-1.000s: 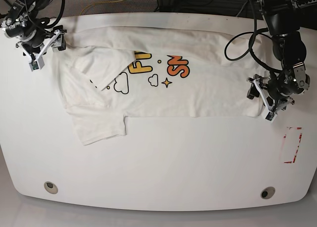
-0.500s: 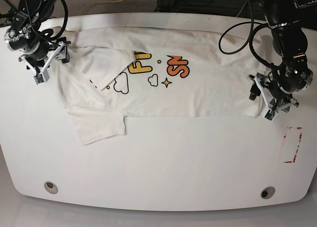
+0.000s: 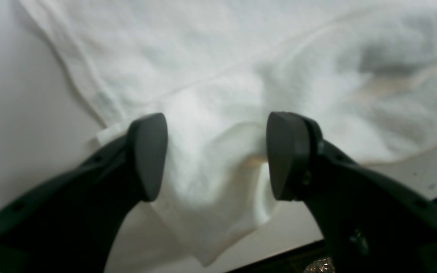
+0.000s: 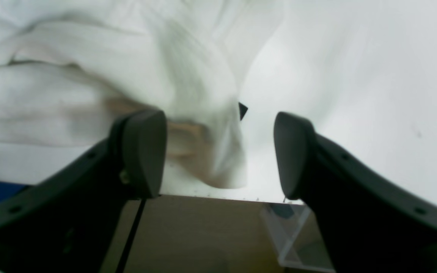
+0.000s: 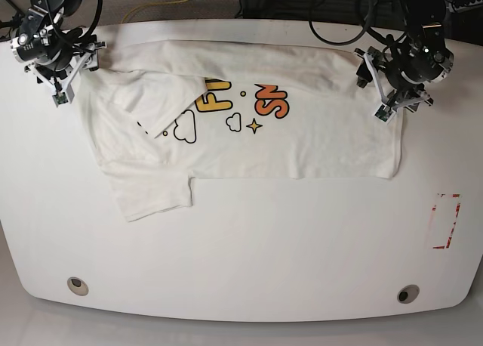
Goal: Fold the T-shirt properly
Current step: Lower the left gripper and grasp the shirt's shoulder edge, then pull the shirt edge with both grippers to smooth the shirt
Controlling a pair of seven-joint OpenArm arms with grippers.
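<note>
The T-shirt's sleeve sticks out toward the front, just past the T-shirt's shoulder. Next, my right gripper grabs the outer edge of the T-shirt's sleeve [image 5: 111,183].
The white T-shirt [image 5: 302,134] lies flat across the table [image 5: 249,248], print up, with orange-yellow letters, clouds and a star. One sleeve is folded over the print's left end, and the other sleeve [image 5: 147,199] sticks out toward the front. My left gripper [image 5: 373,89] is open at the shirt's far right corner. In the left wrist view, the left gripper [image 3: 216,151] has the bunched cloth corner [image 3: 211,182] between its spread fingers. My right gripper [image 5: 78,75] is open at the far left corner. In the right wrist view, the right gripper [image 4: 218,151] partly straddles a fold of the shirt [image 4: 203,113]. A black label tip [image 4: 242,110] peeks out.
A red-marked rectangle [image 5: 445,221] lies at the table's right edge. Two round holes [image 5: 76,285] [image 5: 407,294] sit near the front edge. Cables hang behind the table. The table's far edge runs just beyond both grippers in the wrist views.
My left gripper has moved from the shirt's near right corner up to its far right corner. The right gripper has shifted slightly toward the back. The shirt has not moved.
</note>
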